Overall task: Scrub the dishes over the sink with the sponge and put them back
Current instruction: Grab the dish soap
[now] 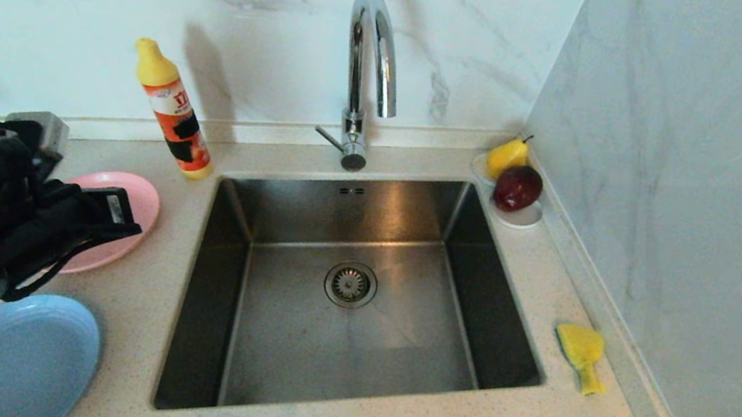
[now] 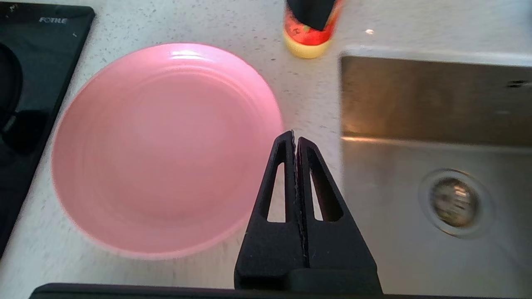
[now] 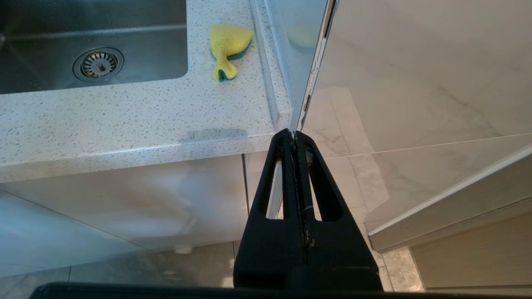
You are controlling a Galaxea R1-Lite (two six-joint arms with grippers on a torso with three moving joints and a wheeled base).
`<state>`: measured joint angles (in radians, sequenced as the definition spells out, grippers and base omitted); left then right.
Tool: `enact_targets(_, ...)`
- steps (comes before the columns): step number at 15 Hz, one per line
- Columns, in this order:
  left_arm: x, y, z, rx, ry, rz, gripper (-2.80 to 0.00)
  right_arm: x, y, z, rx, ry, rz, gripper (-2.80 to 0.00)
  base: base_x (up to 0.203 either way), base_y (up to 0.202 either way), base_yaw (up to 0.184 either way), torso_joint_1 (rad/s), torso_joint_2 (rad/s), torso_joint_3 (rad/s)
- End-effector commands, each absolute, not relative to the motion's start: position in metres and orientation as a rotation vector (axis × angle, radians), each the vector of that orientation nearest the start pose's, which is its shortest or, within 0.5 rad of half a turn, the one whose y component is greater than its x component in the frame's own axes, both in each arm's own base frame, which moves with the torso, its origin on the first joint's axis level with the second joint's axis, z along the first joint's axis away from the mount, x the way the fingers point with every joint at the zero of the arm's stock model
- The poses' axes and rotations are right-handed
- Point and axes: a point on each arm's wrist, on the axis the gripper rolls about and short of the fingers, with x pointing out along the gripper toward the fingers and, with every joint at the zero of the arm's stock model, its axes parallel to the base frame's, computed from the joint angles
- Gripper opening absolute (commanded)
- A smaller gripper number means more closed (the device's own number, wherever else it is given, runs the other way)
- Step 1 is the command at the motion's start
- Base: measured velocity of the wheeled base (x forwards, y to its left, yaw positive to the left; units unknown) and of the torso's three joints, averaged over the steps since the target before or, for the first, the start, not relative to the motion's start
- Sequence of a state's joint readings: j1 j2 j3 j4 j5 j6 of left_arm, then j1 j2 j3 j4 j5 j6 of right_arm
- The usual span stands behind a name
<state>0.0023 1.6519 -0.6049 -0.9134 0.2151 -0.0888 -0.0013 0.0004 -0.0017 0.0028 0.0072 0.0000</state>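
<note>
The yellow-capped detergent bottle is next for my left gripper, which should go to it and close around the bottle's orange body (image 1: 185, 134) (image 2: 312, 7) below its white label.
A pink plate (image 1: 133, 199) (image 2: 166, 149) lies on the counter left of the sink (image 1: 291, 351) (image 2: 399, 232). A light blue plate (image 1: 17, 362) sits nearer the front left corner. My left gripper (image 1: 131, 226) (image 2: 294, 137) hovers shut and empty above the pink plate's rim on the sink side. The yellow sponge (image 1: 581, 350) (image 3: 228, 43) with its green layer rests on the counter right of the sink, close to the side wall. My right gripper (image 3: 294, 135) is shut and empty, parked low in front of the counter's front right corner.
A chrome gooseneck tap (image 1: 365, 75) rises behind the sink. A yellow-capped detergent bottle (image 1: 175, 113) stands behind the pink plate. A white saucer (image 1: 524, 220) at the back right holds a pear (image 1: 505, 156) and a red fruit (image 1: 518, 186). A black hob (image 2: 25, 104) borders the pink plate.
</note>
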Motion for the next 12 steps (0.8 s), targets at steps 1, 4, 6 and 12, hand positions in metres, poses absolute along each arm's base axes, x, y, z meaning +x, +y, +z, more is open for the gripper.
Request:
enact_targets(1, 0.296, 0.006, 0.146, -0.041, 0.137, 0.232, -2.80, -0.023, 0.000, 0.076, 0.000, 0.002, 0.006, -2.80, 0.000, 0.000, 0.000, 0.000, 0.00, 0.000)
enact_targets(4, 0.302, 0.006, 0.138, -0.030, 0.096, 0.238, 0.00, -0.023, 0.000, 0.076, 0.000, 0.002, 0.007, -2.80, 0.000, 0.000, 0.000, 0.000, 0.00, 0.000)
enact_targets(6, 0.302, 0.006, 0.141, -0.037, 0.064, 0.237, 0.00, -0.023, 0.000, 0.076, 0.000, 0.002, 0.007, -2.80, 0.000, 0.000, 0.000, 0.000, 0.00, 0.000)
enact_targets(12, 0.316, 0.007, 0.127, -0.047, -0.003, 0.263, 0.00, -0.023, 0.000, 0.076, 0.000, 0.002, 0.006, -2.80, 0.000, 0.000, 0.000, 0.000, 0.00, 0.000)
